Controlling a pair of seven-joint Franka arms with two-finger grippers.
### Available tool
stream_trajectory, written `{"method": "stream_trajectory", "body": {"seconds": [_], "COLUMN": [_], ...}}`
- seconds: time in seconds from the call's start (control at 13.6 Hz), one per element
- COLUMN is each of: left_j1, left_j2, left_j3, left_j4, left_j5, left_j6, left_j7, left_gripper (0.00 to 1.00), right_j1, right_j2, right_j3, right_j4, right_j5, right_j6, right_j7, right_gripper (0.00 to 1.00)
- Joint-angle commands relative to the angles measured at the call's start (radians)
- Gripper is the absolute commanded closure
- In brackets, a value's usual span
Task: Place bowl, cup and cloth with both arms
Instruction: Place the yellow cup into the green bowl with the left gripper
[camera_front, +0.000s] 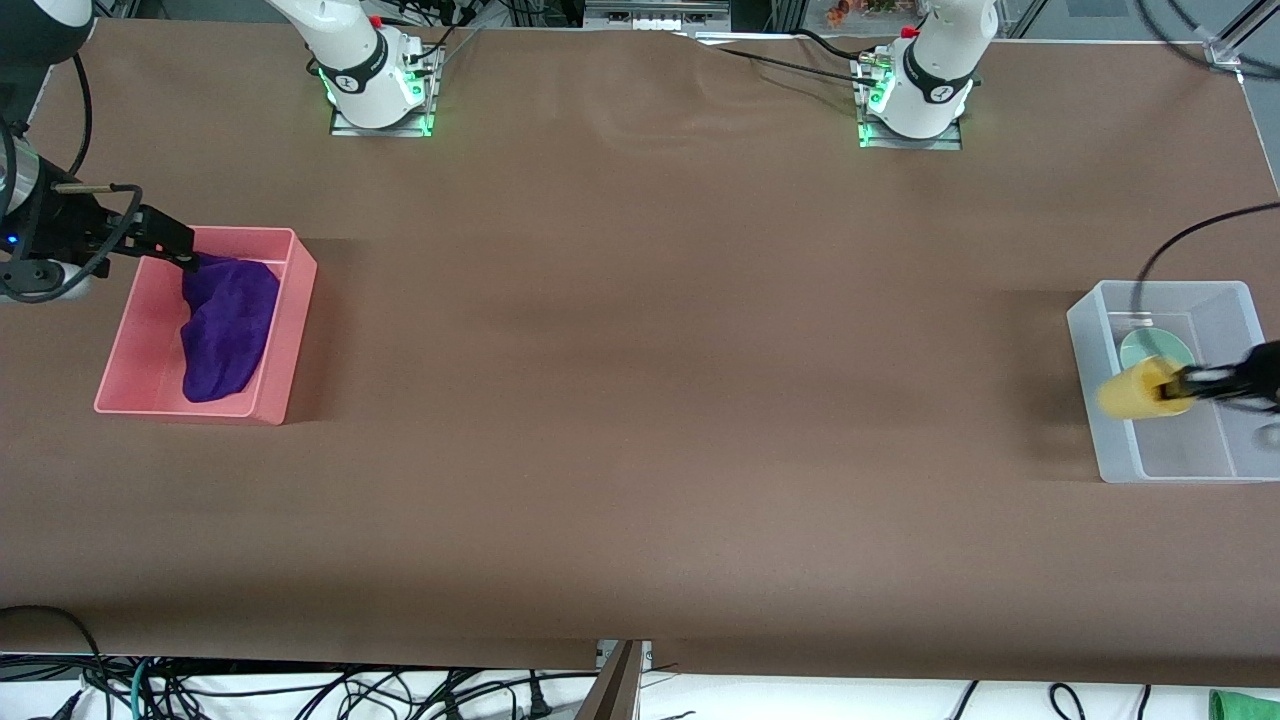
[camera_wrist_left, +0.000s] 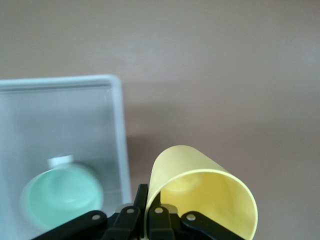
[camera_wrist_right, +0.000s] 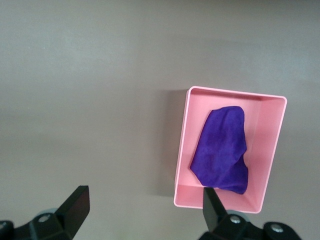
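Observation:
The robot's left gripper needs to release the yellow cup inside the mint-green bowl (camera_front: 1159, 367) (camera_wrist_left: 63, 196) in the clear bin.
The yellow cup (camera_front: 1140, 391) is tipped on its side in my left gripper (camera_front: 1178, 386), which is shut on its rim over the wall of a clear bin (camera_front: 1090, 345). In the left wrist view the fingers (camera_wrist_left: 143, 197) pinch the cup (camera_wrist_left: 210, 195) wall. The mint-green bowl (camera_front: 1150, 349) sits inside that bin, and also shows in the left wrist view (camera_wrist_left: 62, 197). The purple cloth (camera_front: 226, 325) lies rumpled in a pink bin (camera_front: 300, 300). My right gripper (camera_front: 170, 240) is open and empty, high over the pink bin's far corner. In the right wrist view (camera_wrist_right: 145, 202) the cloth (camera_wrist_right: 222, 150) lies below.
The clear bin (camera_wrist_left: 119, 130) stands at the left arm's end of the brown table (camera_front: 640, 400); the pink bin (camera_wrist_right: 235, 92) stands at the right arm's end. Black cables trail from both arms.

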Motion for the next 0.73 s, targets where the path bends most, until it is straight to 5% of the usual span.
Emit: {"method": "stream_trajectory", "body": {"seconds": [0.0, 0.66], "left_j1": [0.094, 0.148], "left_j2": [0.024, 0.193], "left_j3": [-0.012, -0.010], "left_j4": [0.001, -0.034], "left_j5": [0.080, 0.130], "left_j6": [-0.001, 0.189], "left_j7": [0.161, 0.218], "left_gripper": [1.00, 1.00], "right_j1": [-0.003, 0.000], "right_j2": [-0.013, 0.005], "right_j3": [0.007, 0.004], "right_j4": [0.013, 0.014], "right_j5": [0.010, 0.010], "right_j6": [-0.050, -0.037], "right_j7": [0.025, 0.055], "right_gripper": [0.00, 0.00]}}
